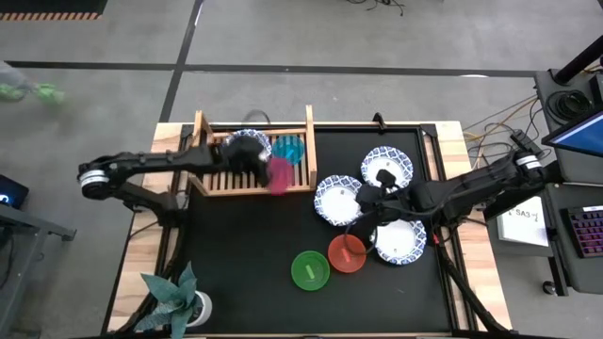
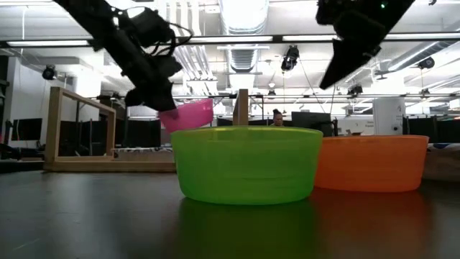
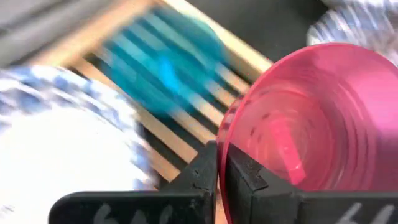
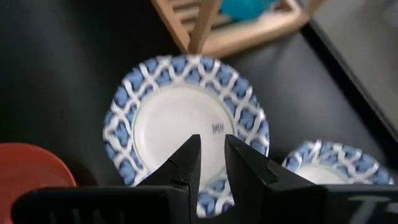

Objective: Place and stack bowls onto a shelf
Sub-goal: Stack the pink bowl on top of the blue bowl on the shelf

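Note:
The magenta bowl, which hangs over the wooden shelf now, will be let go by my left gripper inside the cyan bowl (image 1: 288, 148) (image 3: 166, 65) on the slats of the shelf.
My left gripper (image 1: 264, 168) is shut on the magenta bowl (image 1: 281, 176), which hangs over the near right part of the wooden shelf (image 1: 221, 179). A white plate with a blue rim (image 1: 247, 143) and the cyan bowl (image 1: 288, 149) rest on the shelf's slats. My right gripper (image 4: 211, 144) hovers narrowly open above another white plate (image 4: 180, 121) on the mat and touches nothing. Two more white plates (image 1: 387, 168) (image 1: 399, 240), the red bowl (image 1: 347, 253) and the green bowl (image 1: 311, 270) sit on the mat. My left gripper pinches the magenta bowl's rim (image 3: 222, 140), with one finger (image 3: 255, 180) inside the bowl and the other outside. The fingers come slanting down from the table's left. The bowl (image 2: 188, 114) is lifted clear and tilted, its mouth turned partly toward the gripper.
The shelf's upright corner posts (image 2: 243, 108) and side rails (image 2: 79, 108) rise around the slats. A potted plant (image 1: 179, 297) stands at the table's near left corner. Black mat (image 1: 245, 245) lies bare between the shelf and the green bowl.

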Controlling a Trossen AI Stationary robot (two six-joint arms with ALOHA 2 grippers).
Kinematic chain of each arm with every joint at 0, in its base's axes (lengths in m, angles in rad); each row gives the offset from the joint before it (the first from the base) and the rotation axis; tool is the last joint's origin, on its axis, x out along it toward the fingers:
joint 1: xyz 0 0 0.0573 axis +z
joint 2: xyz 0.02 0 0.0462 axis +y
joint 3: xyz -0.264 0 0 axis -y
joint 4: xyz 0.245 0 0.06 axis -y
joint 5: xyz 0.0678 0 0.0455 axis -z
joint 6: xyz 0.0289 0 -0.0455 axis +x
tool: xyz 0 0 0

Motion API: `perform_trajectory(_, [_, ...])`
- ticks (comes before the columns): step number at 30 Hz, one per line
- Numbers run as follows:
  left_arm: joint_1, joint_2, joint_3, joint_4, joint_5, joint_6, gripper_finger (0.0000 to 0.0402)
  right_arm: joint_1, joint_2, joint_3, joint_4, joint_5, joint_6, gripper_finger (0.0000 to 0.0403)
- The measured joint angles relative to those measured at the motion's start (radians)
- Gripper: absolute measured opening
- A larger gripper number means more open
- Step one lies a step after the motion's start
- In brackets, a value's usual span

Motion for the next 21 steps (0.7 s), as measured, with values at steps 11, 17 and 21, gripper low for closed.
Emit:
perform_trajectory(11, [0.301,0.116,0.003,0.266,0.186,0.038,0.0,0.0,-0.031,0.0,0.074,0.02,-0.103,0.0063])
perform_trajectory(17, [0.301,0.218,0.081,0.252,0.187,0.058,0.0,0.0,-0.029,0.0,0.073,0.021,-0.107,0.0063])
perform_trajectory(21, [0.303,0.279,0.139,0.225,0.178,0.075,0.0,0.0,-0.029,0.0,0.073,0.021,-0.109,0.0063])
